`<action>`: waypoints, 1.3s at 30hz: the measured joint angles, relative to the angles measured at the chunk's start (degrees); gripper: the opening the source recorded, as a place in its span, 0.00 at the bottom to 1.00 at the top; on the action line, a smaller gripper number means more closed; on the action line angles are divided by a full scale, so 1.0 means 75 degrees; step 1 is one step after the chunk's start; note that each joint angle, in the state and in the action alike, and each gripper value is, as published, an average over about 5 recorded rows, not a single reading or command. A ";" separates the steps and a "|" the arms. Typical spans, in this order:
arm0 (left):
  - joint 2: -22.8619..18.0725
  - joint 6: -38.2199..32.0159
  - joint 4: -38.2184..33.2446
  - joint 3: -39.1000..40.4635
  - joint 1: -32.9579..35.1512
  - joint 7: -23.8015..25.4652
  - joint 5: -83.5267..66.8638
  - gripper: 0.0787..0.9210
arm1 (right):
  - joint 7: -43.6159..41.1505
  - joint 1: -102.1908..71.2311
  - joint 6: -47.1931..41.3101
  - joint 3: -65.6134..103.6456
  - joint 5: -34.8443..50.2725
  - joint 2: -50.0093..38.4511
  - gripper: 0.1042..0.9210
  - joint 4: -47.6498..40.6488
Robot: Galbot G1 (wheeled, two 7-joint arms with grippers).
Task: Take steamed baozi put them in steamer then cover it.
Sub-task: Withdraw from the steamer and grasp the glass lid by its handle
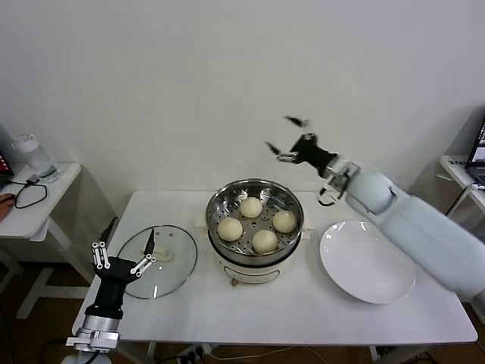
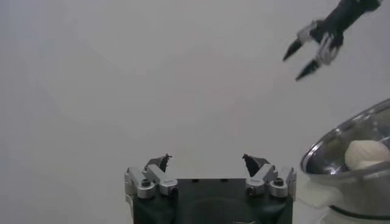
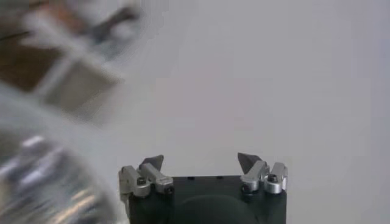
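Observation:
My left gripper moves to the white handle (image 1: 158, 252) of the glass lid next and closes there, because the steamer still needs its cover.
Several cream-white steamed baozi (image 1: 251, 206) lie inside the shiny steamer (image 1: 220, 201), which stands mid-table on its cream pot base. One baozi (image 2: 367, 154) shows inside the steamer (image 2: 341, 152) in the left wrist view. The cover (image 1: 170, 273), a clear glass lid with a white handle, lies flat on the table left of the steamer. My left gripper (image 1: 123, 254) (image 2: 207, 162) stands open and empty at the lid's near left edge. Raised above and behind the steamer's right side, my right gripper (image 1: 280, 133) (image 3: 201, 163) is open and empty; it appears as right gripper (image 2: 311, 52) in the left wrist view.
A bare white plate (image 1: 367, 262) lies right of the steamer. A small side table (image 1: 45, 205) with a clear jug (image 1: 30, 155) and cables stands at the left. Another desk (image 1: 458, 171) is at the far right. A plain wall is behind.

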 measured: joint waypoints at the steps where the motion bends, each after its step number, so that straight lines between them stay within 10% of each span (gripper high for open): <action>1: 0.0005 0.0000 0.0034 -0.0016 -0.0010 -0.0012 0.0112 0.88 | 0.0162 -0.0408 0.0074 0.0431 -0.0046 0.0070 0.88 0.0055; 16: 0.0144 -0.0234 0.1037 -0.0374 0.0053 -0.0167 0.2294 0.88 | 0.1080 -0.5165 0.0772 0.5111 -0.0313 0.1706 0.88 0.0519; 39: -0.0123 -0.0457 0.3664 -0.0107 -0.0877 -0.1080 0.6018 0.88 | 0.0944 -0.7410 0.0776 0.6332 -0.0700 0.3044 0.88 0.0987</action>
